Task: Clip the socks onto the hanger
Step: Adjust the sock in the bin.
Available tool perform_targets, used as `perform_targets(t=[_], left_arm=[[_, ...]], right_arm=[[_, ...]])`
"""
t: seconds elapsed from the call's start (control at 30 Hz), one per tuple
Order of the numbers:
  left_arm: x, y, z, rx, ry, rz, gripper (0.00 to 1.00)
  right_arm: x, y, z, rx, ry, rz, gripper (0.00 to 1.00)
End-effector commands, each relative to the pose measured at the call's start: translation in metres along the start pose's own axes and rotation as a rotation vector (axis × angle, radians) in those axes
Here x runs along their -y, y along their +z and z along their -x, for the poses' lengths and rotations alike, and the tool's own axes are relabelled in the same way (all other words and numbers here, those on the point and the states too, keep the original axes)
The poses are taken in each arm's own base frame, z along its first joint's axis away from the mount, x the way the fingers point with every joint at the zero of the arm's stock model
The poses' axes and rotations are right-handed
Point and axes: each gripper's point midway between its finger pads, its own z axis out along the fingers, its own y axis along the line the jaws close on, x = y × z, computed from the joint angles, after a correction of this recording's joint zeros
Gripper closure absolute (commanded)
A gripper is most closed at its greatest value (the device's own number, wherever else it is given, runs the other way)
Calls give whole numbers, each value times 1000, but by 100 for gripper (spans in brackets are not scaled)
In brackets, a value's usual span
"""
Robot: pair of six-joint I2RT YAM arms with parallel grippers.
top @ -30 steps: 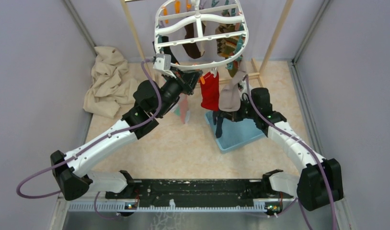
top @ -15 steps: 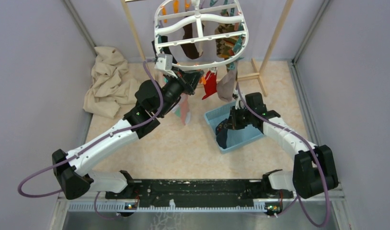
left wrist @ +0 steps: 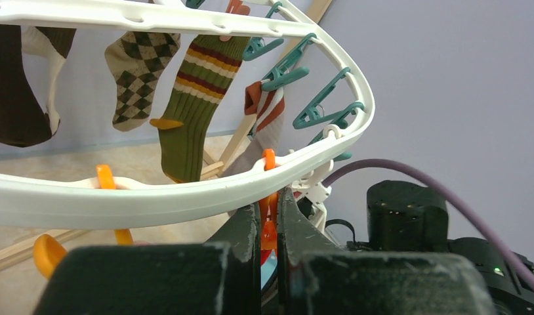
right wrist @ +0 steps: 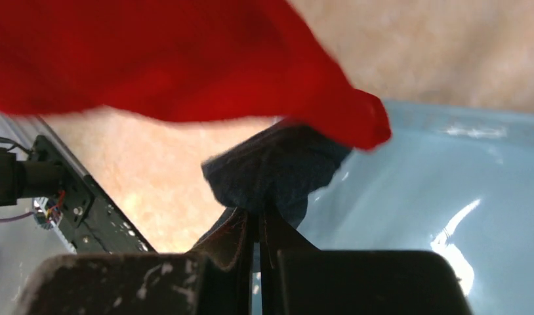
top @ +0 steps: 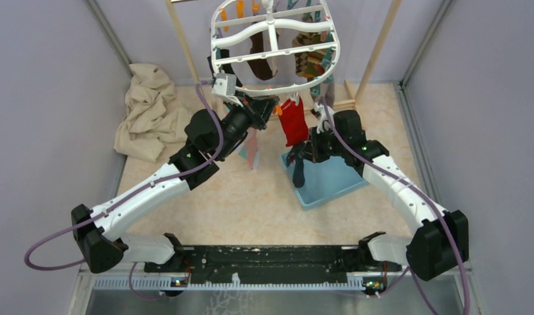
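Observation:
I will lower the navy sock, held at its bunched middle by my right gripper, into the blue tray and take it nearer the drooping cuff (right wrist: pixel 224 169).
The white oval hanger (top: pixel 275 49) hangs at the back; its rim also crosses the left wrist view (left wrist: pixel 153 197). The red sock (top: pixel 293 122) hangs from a white peg on the near rim, and fills the top left of the right wrist view (right wrist: pixel 153 59). My left gripper (top: pixel 267 108) is shut on an orange peg just under the rim. My right gripper (top: pixel 302 156) is shut on the navy sock (top: pixel 299 172), which dangles over the blue tray; in the right wrist view the navy sock (right wrist: pixel 277 170) bunches just below the red sock's toe.
A light blue tray (top: pixel 333 180) lies on the floor under the right gripper. A crumpled beige cloth (top: pixel 149 111) lies at the back left. Brown, argyle and striped socks (left wrist: pixel 192 92) hang from the hanger's far side. A wooden pole rack (top: pixel 379 46) stands behind.
My right gripper has risen out of the tray toward the red sock, lifting the navy sock. The grey sock that hung beside the red one still partly shows. The left arm has not moved.

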Motion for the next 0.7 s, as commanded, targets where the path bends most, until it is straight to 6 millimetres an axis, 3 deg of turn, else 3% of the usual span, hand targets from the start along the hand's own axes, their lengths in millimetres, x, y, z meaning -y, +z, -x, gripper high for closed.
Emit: perform_targets(t=[0.0, 0.13, 0.53, 0.67], left_arm=[[12, 0, 2, -16, -7, -46, 100], [10, -3, 4, -10, -3, -37, 100], [6, -6, 3, -9, 10, -23, 100], [5, -6, 4, -6, 12, -20, 100]], right_arm=[[-31, -2, 19, 21, -94, 60, 100], [-38, 9, 13, -8, -130, 67, 100], [-20, 28, -7, -94, -174, 25, 100], [-35, 25, -3, -85, -203, 69, 100]])
